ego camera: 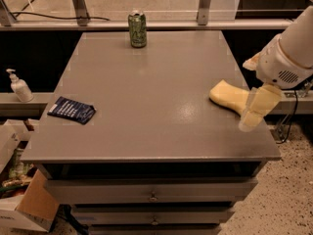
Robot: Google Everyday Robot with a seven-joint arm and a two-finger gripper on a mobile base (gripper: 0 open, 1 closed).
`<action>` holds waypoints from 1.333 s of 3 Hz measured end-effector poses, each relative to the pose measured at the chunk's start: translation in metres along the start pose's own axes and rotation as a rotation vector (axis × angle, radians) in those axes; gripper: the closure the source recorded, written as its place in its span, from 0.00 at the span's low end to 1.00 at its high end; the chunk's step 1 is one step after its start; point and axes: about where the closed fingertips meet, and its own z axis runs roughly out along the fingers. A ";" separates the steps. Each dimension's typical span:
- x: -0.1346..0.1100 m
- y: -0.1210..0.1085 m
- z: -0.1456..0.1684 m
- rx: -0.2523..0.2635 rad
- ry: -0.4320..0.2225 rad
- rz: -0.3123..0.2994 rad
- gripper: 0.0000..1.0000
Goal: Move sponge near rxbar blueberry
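Next, I grip the pale yellow sponge at the sponge's end [244, 104] farthest from the rxbar blueberry.
The pale yellow sponge [226, 95] lies near the right edge of the grey table [146, 82]. The rxbar blueberry [72, 110], a flat dark navy packet with white lettering, lies near the table's left edge, far from the sponge. My gripper [254, 87] comes in from the right on a white arm. Its two yellowish fingers [257, 107] stand apart, one in front of the sponge's right end and one behind it. The gripper is open and covers the sponge's right end. It holds nothing.
A green drink can [137, 29] stands upright at the table's back middle. A soap dispenser [18, 86] stands on a ledge to the left. Cardboard boxes [22, 199] sit on the floor at lower left. Drawers [152, 196] are below the tabletop.
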 end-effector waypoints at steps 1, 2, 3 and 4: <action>0.016 -0.040 0.059 -0.006 -0.050 0.055 0.00; 0.033 -0.072 0.094 -0.011 -0.070 0.121 0.00; 0.046 -0.093 0.109 -0.022 -0.071 0.177 0.18; 0.044 -0.094 0.103 -0.022 -0.071 0.177 0.41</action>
